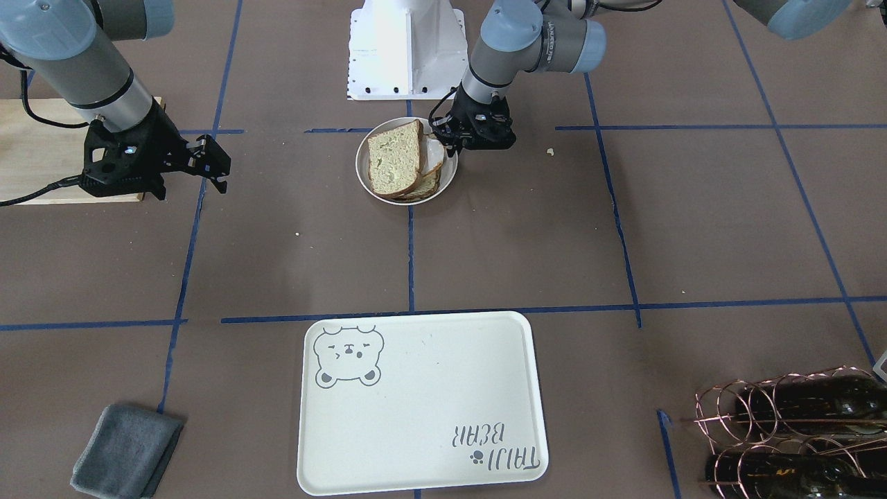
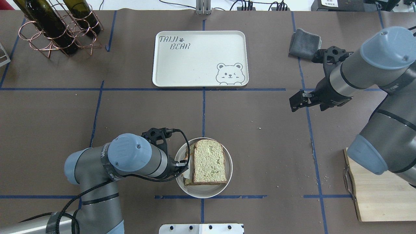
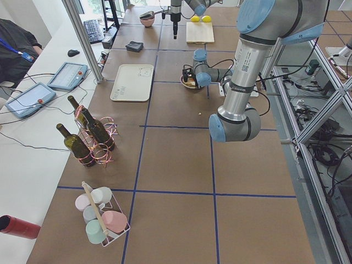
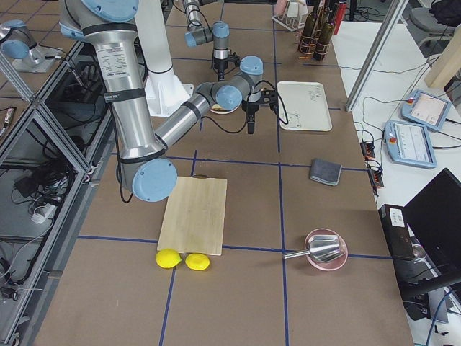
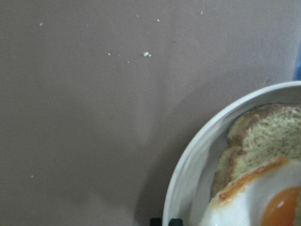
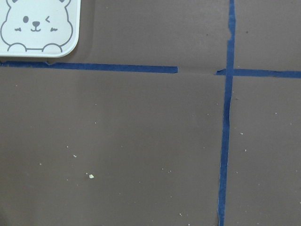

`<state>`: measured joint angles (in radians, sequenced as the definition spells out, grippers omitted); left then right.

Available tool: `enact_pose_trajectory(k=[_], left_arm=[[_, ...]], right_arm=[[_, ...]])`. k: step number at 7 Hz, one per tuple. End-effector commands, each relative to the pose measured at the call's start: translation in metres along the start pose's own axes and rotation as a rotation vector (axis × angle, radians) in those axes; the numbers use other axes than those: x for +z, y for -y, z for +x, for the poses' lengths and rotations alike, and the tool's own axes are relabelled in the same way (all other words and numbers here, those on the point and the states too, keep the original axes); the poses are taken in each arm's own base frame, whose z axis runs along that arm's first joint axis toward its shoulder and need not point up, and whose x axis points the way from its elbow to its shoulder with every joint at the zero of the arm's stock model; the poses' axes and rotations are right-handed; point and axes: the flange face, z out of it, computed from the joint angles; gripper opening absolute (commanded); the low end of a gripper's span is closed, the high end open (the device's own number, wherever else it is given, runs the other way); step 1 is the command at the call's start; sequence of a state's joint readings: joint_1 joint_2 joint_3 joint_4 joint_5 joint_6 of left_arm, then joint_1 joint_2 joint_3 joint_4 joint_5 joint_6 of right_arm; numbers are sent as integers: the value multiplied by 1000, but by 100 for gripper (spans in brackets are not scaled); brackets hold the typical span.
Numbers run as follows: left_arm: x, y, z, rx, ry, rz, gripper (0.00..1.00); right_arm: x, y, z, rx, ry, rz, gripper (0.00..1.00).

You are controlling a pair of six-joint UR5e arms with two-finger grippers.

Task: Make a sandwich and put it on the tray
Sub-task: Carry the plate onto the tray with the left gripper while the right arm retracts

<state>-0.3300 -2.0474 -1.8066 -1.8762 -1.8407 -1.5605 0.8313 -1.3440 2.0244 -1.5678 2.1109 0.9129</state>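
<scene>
The robot's left gripper will release the sandwich's white plate on the tray's middle (image 1: 421, 396), between the bear face and the lettering.
The sandwich sits on a small round white plate (image 1: 364, 173). A pale greenish-tan bread slice (image 2: 209, 161) lies on top, and a second slice and the white fried egg (image 5: 254, 202) with orange yolk peek out beneath. My left gripper (image 1: 447, 144) is low at the plate's rim beside the egg. In the left wrist view its tips (image 5: 165, 221) sit close together, closing on the plate's rim between them. My right gripper (image 2: 294, 104) hangs open and empty over bare table, off to the robot's right of the plate. The cream-white bear tray (image 2: 195, 61) lies bare at the far side.
A pale wooden board (image 2: 373, 195) lies under the right arm's base side. A folded grey cloth (image 2: 304, 44) lies beside the tray. A copper wire rack with dark bottles (image 2: 55, 29) stands at the far left corner. Blue tape lines cross the brown table.
</scene>
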Motion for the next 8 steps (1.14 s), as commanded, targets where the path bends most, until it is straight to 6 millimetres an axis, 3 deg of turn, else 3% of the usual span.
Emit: enact_pose_trajectory(k=[1,3,5,8], left_arm=[[-35,31,4,-25,-59,20,0],[-77,82,-4,-85,-123,-21,0],[-95,113,-9,-278,-185,16,0],[-75,205,1,-488,-203,95,0]], right_arm=[[-2,3,42,-29,-40,3,100],[-12,10,103,-95,-80,-23,100],[-33,18,171,-151,-121,-51,100],[-43,49,294,-212,-121,-104,100]])
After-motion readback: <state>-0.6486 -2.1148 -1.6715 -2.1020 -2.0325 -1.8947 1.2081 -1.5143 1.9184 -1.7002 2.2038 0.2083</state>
